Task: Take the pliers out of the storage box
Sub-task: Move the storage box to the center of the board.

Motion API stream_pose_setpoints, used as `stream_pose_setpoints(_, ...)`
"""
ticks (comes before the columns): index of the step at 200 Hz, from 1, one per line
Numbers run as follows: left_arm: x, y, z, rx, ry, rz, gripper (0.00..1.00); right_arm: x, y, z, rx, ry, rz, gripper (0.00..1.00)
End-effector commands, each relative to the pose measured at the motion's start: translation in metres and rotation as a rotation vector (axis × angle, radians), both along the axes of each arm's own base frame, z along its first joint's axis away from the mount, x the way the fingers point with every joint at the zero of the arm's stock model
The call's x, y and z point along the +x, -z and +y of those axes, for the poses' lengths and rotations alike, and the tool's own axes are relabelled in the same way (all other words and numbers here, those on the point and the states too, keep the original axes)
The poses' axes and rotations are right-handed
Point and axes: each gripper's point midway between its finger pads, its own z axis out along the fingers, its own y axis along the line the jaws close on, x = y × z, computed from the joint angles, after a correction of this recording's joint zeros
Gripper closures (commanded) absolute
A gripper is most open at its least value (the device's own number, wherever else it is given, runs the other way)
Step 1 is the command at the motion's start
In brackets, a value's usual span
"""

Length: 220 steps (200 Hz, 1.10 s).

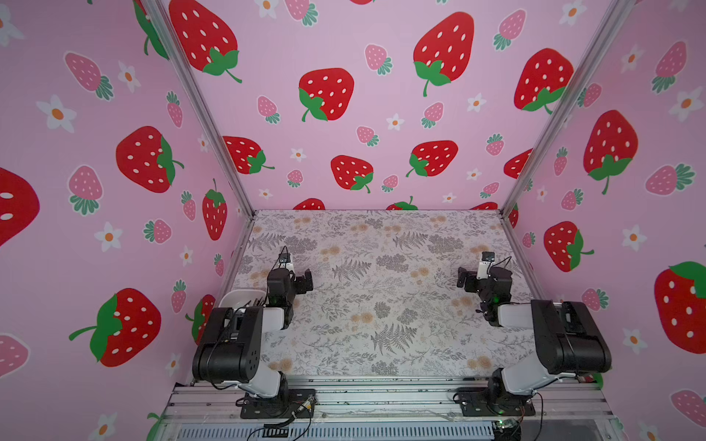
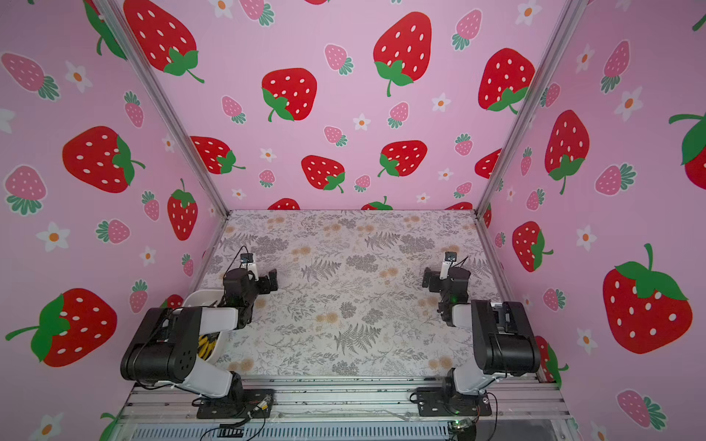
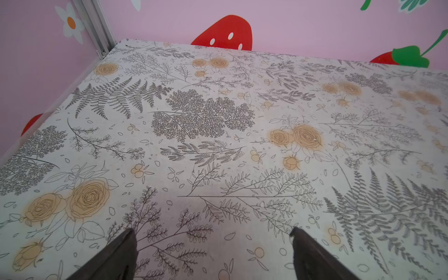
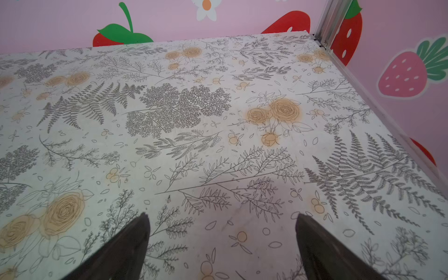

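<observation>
My left gripper is going to close on the rim [image 1: 263, 292] of the white storage box, near its far corner that faces the middle of the table, to pull it inward.
The white storage box [image 1: 240, 297] [image 2: 201, 298] sits at the table's left edge, mostly hidden under my left arm. Yellow-and-black handles of the pliers [image 2: 208, 345] show inside it below the arm, and dark tips of the pliers [image 1: 255, 303] poke up by its far end. My left gripper [image 1: 305, 281] [image 2: 272, 281] hovers just right of the box, open and empty. In the left wrist view the left gripper [image 3: 212, 229] has only bare tabletop between its fingers. My right gripper [image 1: 462, 278] [image 2: 428, 278] [image 4: 223, 215] hangs open and empty at the far right.
The floral-patterned table [image 1: 382, 267] spreads between the two arms. Pink strawberry walls close it in on three sides, with metal corner posts [image 1: 214, 126] at the back. An aluminium rail [image 1: 382, 397] carrying both arm bases runs along the front edge.
</observation>
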Motion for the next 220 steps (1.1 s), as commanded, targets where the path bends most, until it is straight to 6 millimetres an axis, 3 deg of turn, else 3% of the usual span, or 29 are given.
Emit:
stream_pose_setpoints(1, 0.0095, -0.0085, 0.0015, 0.019, -0.003, -0.027, 0.0, 0.0057, -0.0068, -0.0018, 0.0, 0.011, -0.027, 0.01)
stream_pose_setpoints(220, 0.0087, -0.0097, 0.0018, 0.016, -0.002, -0.03, 0.0, 0.0065, -0.0069, -0.0063, 0.006, 0.032, -0.023, 0.01)
